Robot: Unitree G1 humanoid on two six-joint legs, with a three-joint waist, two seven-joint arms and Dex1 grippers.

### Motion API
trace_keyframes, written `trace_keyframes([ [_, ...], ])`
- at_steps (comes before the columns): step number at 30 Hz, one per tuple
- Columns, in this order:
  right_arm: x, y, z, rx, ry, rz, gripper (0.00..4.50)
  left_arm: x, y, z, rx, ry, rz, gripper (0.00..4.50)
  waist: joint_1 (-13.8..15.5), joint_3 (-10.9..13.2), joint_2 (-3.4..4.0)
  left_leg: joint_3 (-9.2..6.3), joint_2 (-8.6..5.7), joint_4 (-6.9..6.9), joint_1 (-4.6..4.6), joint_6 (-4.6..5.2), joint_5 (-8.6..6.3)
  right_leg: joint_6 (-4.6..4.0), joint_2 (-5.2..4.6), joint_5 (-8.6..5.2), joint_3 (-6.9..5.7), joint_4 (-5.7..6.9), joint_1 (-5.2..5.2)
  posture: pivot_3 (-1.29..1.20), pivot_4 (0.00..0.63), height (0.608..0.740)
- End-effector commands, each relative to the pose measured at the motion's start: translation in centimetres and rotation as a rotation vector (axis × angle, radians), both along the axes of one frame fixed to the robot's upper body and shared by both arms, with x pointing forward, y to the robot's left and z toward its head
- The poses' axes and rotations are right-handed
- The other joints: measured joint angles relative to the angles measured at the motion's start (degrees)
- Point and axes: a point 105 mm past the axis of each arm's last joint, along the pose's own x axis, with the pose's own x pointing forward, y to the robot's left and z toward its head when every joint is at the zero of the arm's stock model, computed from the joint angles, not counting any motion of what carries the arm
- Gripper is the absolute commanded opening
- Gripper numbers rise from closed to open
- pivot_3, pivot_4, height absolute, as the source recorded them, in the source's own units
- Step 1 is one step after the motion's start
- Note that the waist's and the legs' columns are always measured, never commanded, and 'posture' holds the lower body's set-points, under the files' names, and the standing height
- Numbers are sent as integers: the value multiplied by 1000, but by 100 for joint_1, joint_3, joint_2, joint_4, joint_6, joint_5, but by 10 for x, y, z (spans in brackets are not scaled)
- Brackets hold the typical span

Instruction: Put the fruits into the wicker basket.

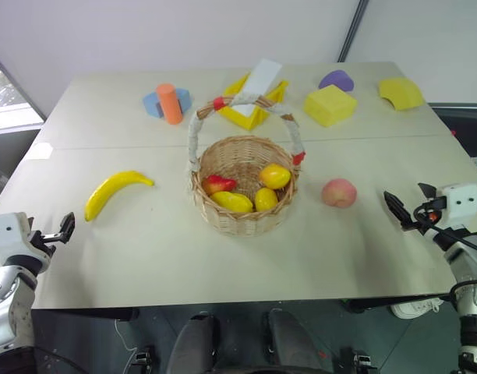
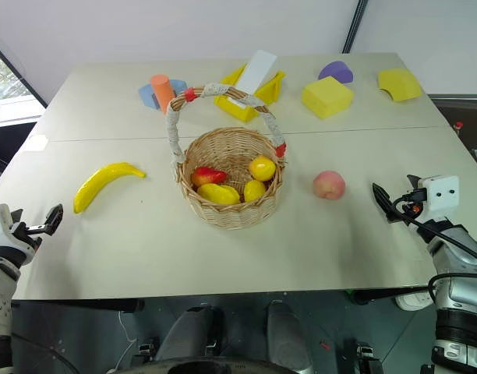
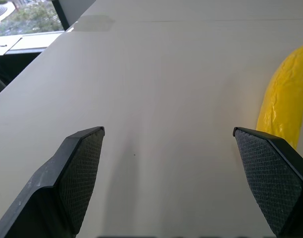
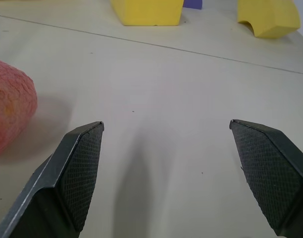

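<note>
I move my left gripper to the banana's near end [image 1: 96,202] [image 3: 281,116], opposite its stem, next and close it there.
The wicker basket [image 1: 242,204] stands mid-table and holds small yellow fruits [image 1: 274,176] and a red one [image 1: 217,184]. A yellow banana [image 1: 114,189] lies on the table to its left, and the pink-orange peach [image 1: 339,192] rests to its right. My left gripper [image 1: 65,227] is open near the table's left front edge, short of the banana [image 3: 285,104], which lies just beyond one pad. My right gripper [image 1: 404,210] is open at the right edge, a little right of the peach [image 4: 10,104]. Nothing sits between either pair of fingers.
Along the back of the table [image 1: 145,257] stand an orange cylinder [image 1: 169,103] in front of a blue block, a yellow bin [image 1: 255,101] with a white box in it, a yellow foam cube [image 1: 330,105], a purple block [image 1: 336,79] and a yellow arched block [image 1: 400,93].
</note>
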Motion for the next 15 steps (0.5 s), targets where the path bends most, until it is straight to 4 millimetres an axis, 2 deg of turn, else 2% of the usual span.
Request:
trace_keyframes([
  [1, 2, 4, 13, -15, -46, 14, 4274, 1, -1, 12, 27, -40, -1, 4500, -1, 0, 0, 0, 0, 0, 0, 0, 0, 0, 0, 0, 0, 0, 0, 0, 150, 740],
  [11, 5, 9, 15, -12, -53, 25, 4274, 4, -3, 17, 21, -63, -12, 4500, -1, 0, 0, 0, 0, 0, 0, 0, 0, 0, 0, 0, 0, 0, 0, 0, 150, 740],
  [15, 9, 16, 20, -16, -70, 44, 4274, 14, -15, 36, 11, -116, -73, 4500, 3, 0, 0, 0, 0, 0, 0, 0, 0, 0, 0, 0, 0, 0, 0, 0, 150, 740],
])
